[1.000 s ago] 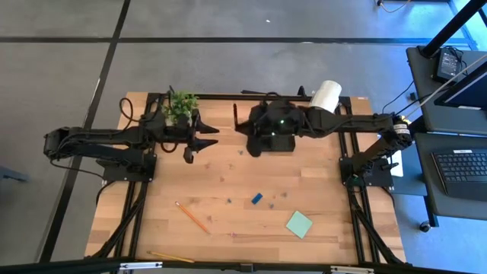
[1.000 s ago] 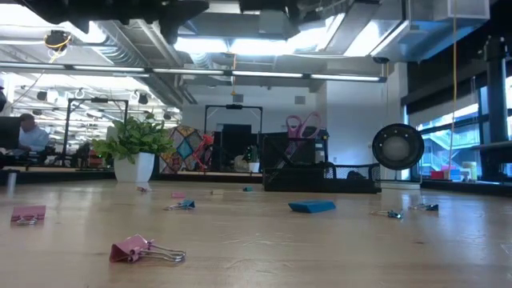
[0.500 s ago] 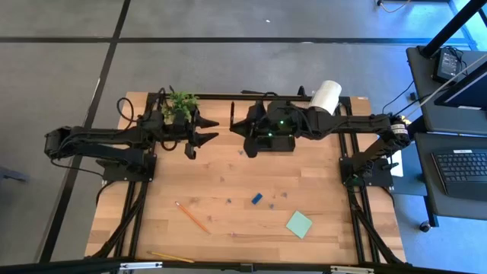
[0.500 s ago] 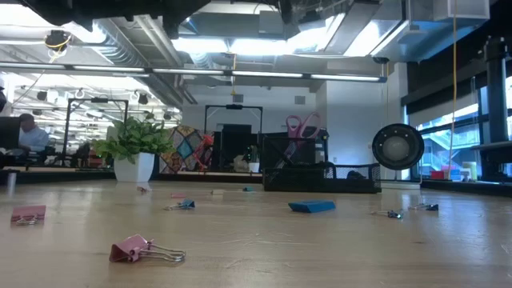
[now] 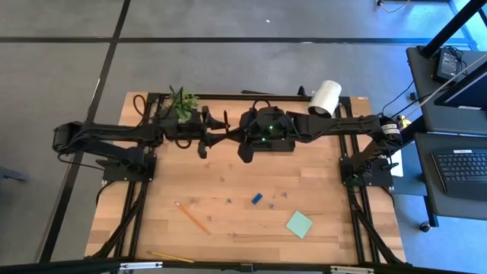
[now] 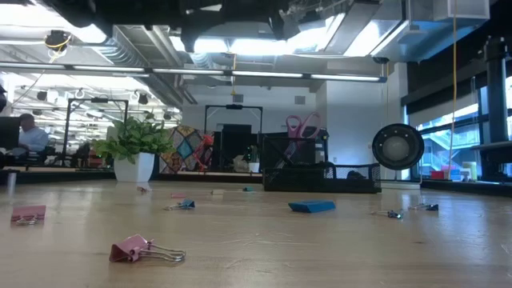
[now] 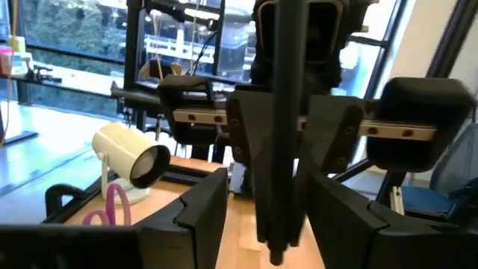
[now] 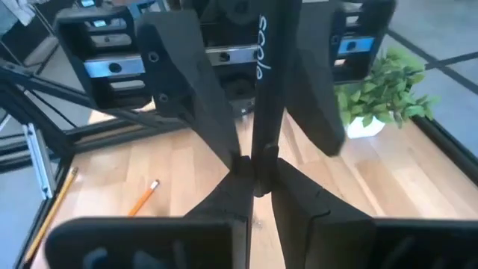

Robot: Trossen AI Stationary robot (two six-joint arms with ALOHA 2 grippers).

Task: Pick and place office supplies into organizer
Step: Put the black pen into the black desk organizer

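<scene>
I have my right gripper at the black pen's lower end, so I should take the pen further up (image 8: 271, 82) with my left gripper, flip it and pass it back.
Above the table's middle, near its far edge, my two grippers face each other. My right gripper (image 8: 259, 183) (image 5: 242, 148) is shut on a thin black pen (image 8: 261, 90). My left gripper (image 7: 265, 183) (image 5: 219, 133) is open, one finger on each side of the same pen (image 7: 278, 149) without touching it. The black organizer (image 5: 280, 144) sits under my right arm, with purple scissors (image 6: 300, 125) standing in it. On the table lie a blue block (image 5: 256, 199), a green sticky-note pad (image 5: 299, 224), an orange pencil (image 5: 192, 217) and a yellow pencil (image 5: 171, 257). My right gripper pinches the black pen's shaft (image 8: 258, 158) between its two fingers (image 8: 228, 198). The fingers lie across the pen. The pen is lifted clear of the table and sticks out past the fingers on both sides, its free end (image 7: 276, 254) between my left fingers.
A small plant (image 5: 183, 103) stands at the far edge under my left arm, and a white cylinder (image 5: 326, 97) lies at the far right. Small binder clips are scattered over the wood, some of them pink (image 6: 146, 250). Bare wood lies between the organizer and the blue block.
My right gripper has carried the pen toward the table's left, away from the organizer. My left gripper has moved toward the table's right until its open fingers stand around the pen.
</scene>
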